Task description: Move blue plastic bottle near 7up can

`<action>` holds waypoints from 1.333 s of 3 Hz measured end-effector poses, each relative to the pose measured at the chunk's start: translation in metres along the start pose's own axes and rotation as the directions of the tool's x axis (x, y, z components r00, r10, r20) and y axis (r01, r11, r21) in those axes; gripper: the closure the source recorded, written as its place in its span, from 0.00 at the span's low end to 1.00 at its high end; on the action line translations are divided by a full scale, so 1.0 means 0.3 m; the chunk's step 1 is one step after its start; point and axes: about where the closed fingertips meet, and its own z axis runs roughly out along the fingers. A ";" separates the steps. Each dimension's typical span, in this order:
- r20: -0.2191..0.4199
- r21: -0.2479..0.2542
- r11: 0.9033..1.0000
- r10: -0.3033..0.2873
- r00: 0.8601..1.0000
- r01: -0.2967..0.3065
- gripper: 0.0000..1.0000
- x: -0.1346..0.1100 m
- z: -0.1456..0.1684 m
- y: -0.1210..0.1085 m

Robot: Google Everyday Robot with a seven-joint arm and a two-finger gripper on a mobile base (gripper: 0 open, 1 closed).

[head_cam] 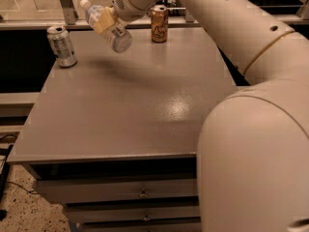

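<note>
The blue plastic bottle, now tilted in the air above the table, will be set down by my gripper close beside the 7up can (99, 63), toward the brown-orange can.
The blue plastic bottle (107, 25), clear with a white cap and a pale label, hangs tilted in the air above the back left part of the grey table (130, 95), cap pointing up and left. My gripper (107, 19) is shut on its middle, with a tan finger (104, 20) across the label. The 7up can (62, 45), silvery-white with a shiny top, stands upright near the table's back left corner, to the left of and below the bottle. The bottle casts a shadow on the table between itself and the can.
A brown-orange can (159, 23) stands upright at the back middle of the table, just right of the gripper. My white arm (231, 37) fills the right side of the view. Drawers (140, 195) sit under the table. A metal rail (38, 23) runs behind it.
</note>
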 end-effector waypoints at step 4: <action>-0.077 -0.076 0.991 0.105 0.991 -0.111 0.81 0.019 0.268 0.081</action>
